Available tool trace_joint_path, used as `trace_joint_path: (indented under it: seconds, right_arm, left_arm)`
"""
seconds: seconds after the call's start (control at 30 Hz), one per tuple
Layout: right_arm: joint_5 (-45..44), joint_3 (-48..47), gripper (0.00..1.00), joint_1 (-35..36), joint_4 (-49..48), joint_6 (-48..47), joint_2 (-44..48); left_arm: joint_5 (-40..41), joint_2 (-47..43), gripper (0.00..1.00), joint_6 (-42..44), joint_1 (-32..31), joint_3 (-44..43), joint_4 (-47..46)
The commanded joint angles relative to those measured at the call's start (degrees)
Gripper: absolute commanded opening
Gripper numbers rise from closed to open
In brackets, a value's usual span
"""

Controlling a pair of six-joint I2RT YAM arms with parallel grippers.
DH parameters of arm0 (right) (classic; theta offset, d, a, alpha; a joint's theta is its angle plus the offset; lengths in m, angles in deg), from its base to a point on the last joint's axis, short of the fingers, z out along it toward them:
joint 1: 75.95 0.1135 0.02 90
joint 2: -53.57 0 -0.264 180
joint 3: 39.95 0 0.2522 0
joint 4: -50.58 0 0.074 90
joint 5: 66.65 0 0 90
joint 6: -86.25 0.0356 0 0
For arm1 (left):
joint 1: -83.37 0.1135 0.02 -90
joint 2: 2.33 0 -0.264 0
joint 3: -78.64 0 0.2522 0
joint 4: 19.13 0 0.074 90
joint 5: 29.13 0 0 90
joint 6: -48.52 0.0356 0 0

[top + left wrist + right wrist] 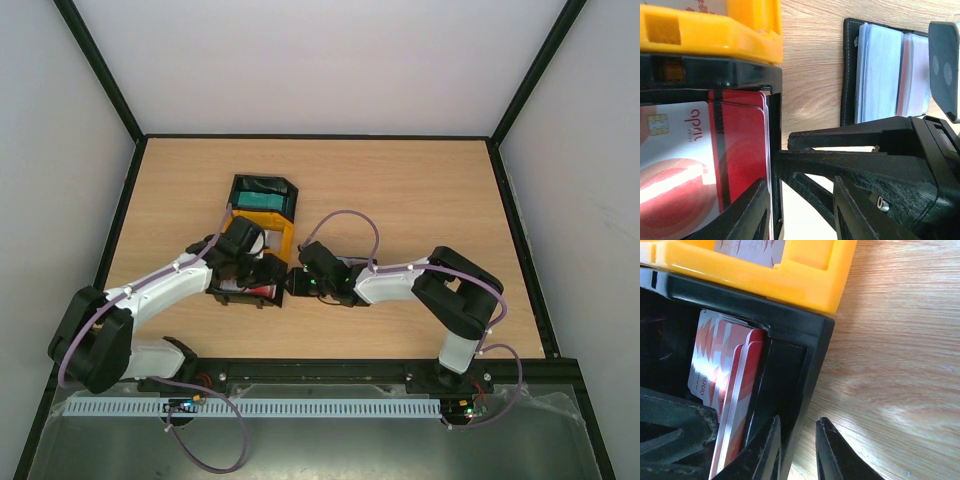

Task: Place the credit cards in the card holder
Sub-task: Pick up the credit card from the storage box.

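The left gripper's fingers are on both sides of the tray's side and the red cards, so the right gripper needs to back out of the way and the left gripper needs to pinch only the cards point(752, 135).
Red-and-white credit cards point(690, 165) point(725, 390) lie stacked in a black tray point(790, 370). My left gripper point(800, 185) point(268, 272) stands open astride that tray's right wall, one finger over the red cards and the other outside. My right gripper point(797, 440) point(293, 283) is open only a little, one finger against the inside of the same wall and the other over the table. The card holder point(890, 75) lies open on the wood just beyond, clear sleeves up. Teal cards point(262, 200) fill the far tray. In the top view the right arm hides most of the holder.
A yellow tray point(705, 35) point(283, 238) with pale cards point(750, 250) sits between the two black trays. The two grippers sit closely at the near tray's corner; the right one's fingers point(850, 150) are beside my left jaws. Bare wood point(900, 365) lies to the right.
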Motion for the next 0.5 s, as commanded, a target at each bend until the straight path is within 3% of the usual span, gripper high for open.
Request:
trace_joint_path:
  seconds: [0.0,0.47]
  right_arm:
    - [-0.72,-0.48,0.20,0.56,1.45,-0.59,-0.82]
    - [-5.45,2.74,0.20,0.60,0.29,0.87,3.86]
  left_arm:
    - [-1.95,0.21,0.37,0.43,-0.20,0.11,-0.17]
    - [3.54,-3.87,0.45,0.16,-0.18,-3.51,3.61]
